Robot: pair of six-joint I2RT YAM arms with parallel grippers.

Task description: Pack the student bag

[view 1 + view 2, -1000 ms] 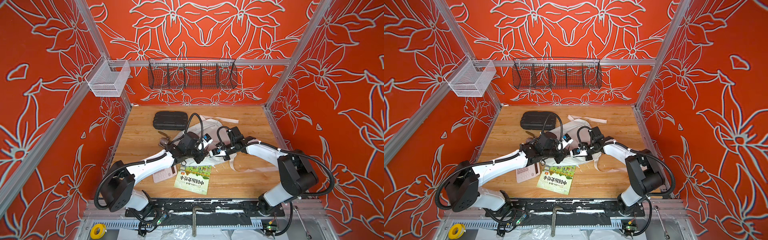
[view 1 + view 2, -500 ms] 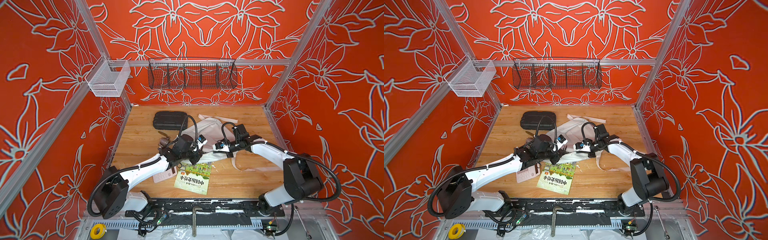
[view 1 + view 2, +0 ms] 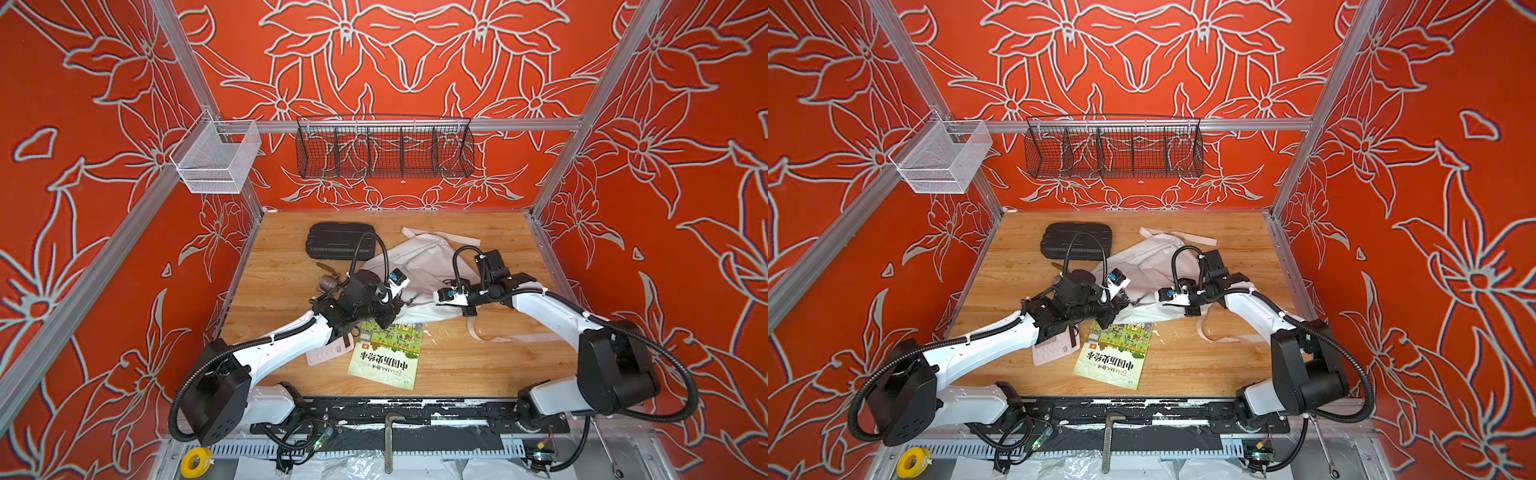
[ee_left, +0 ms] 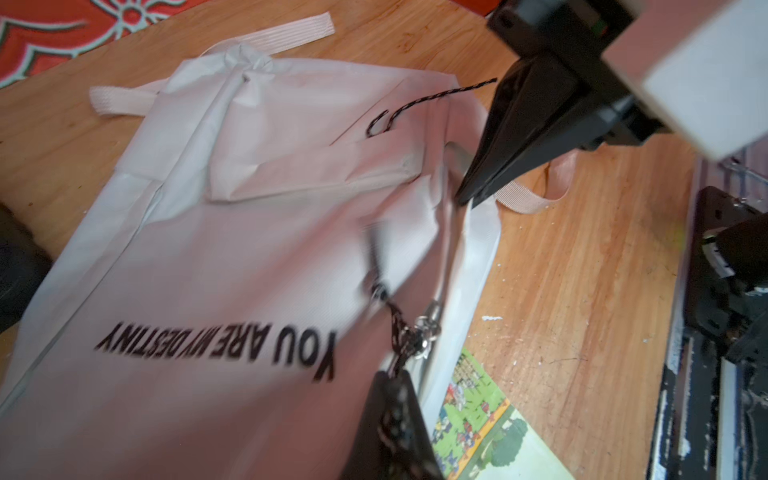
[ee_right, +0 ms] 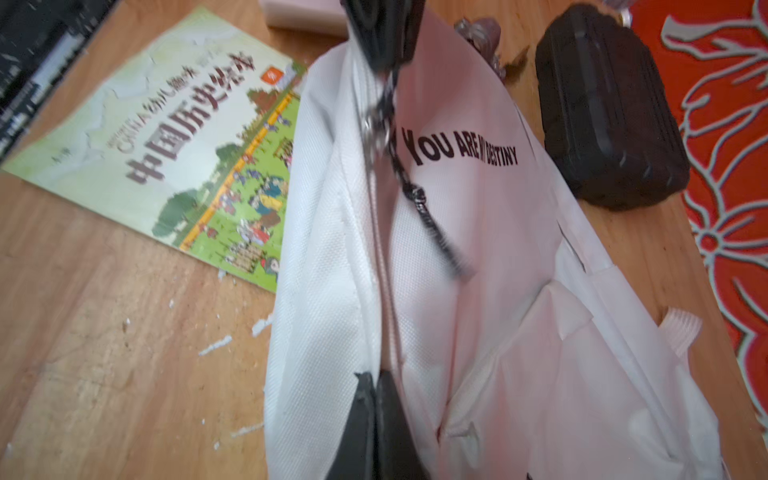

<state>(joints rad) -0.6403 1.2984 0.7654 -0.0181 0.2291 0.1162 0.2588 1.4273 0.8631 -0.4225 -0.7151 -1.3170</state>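
Note:
The white fabric in my right gripper is pinched far from the zipper sliders, so my right gripper will let go and pinch the fabric again closer to them while my left gripper keeps hold of its cord pull.
The student bag (image 3: 419, 270) (image 3: 1142, 266) lies flat mid-table, white with black "YOU ARE MY DESTINY" print (image 4: 216, 345) (image 5: 461, 149). My left gripper (image 3: 392, 318) (image 3: 1109, 320) (image 4: 395, 378) is shut on a black cord zipper pull (image 4: 399, 328) at the bag's near edge. My right gripper (image 3: 468, 312) (image 3: 1191, 311) (image 5: 376, 388) is shut on the bag's white fabric beside the zipper line (image 5: 380, 257). That line runs taut between the two grippers. A second cord pull (image 5: 436, 224) hangs loose over the print.
A green picture book (image 3: 386, 357) (image 3: 1113, 357) (image 5: 187, 137) lies in front of the bag, its top corner under the bag's edge. A pink calculator (image 3: 328, 353) sits left of it, under my left arm. A black hard case (image 3: 338, 241) (image 5: 611, 124) rests at the back left.
The grippers have drawn apart: the right one went right, the left one went left. The bag now lies stretched and flatter between them.

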